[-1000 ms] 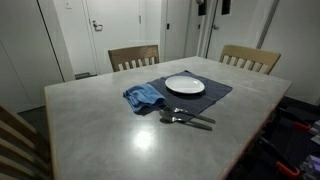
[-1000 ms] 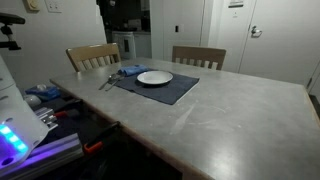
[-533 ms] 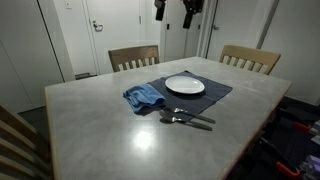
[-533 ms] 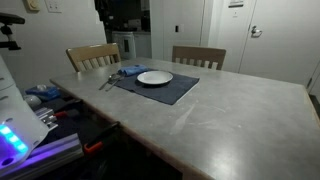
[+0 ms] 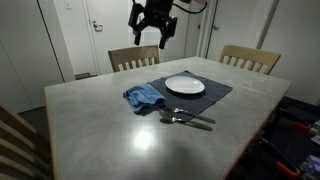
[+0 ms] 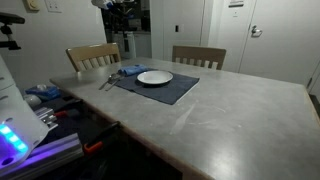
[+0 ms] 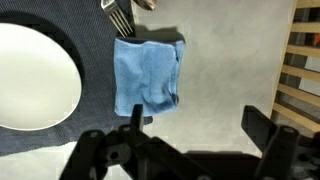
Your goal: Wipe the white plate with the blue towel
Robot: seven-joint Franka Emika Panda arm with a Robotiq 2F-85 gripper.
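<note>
The blue towel lies beside the white plate. Next, my gripper goes down to the middle of the blue towel (image 5: 144,95) (image 7: 146,81) and closes there, bunching the cloth.
The white plate (image 5: 185,85) sits on a dark grey placemat (image 5: 215,93) on the table; it also shows in an exterior view (image 6: 154,77) and at the left of the wrist view (image 7: 35,75). The blue towel (image 5: 143,97) lies crumpled at the placemat's corner beside the plate, and shows in the wrist view (image 7: 148,75) and small in an exterior view (image 6: 131,70). My gripper (image 5: 152,35) hangs high above the table, over the towel's side, open and empty. In the wrist view its fingers (image 7: 195,122) frame bare tabletop just beside the towel.
A fork and a spoon (image 5: 187,119) lie on the placemat's near edge, also in the wrist view (image 7: 122,15). Two wooden chairs (image 5: 134,57) (image 5: 250,58) stand at the far side. A third chair (image 5: 18,140) is at the near corner.
My gripper has come down from the top of the view and moved sideways, from above the plate's far side to above the towel. Plate, towel and cutlery have not moved.
</note>
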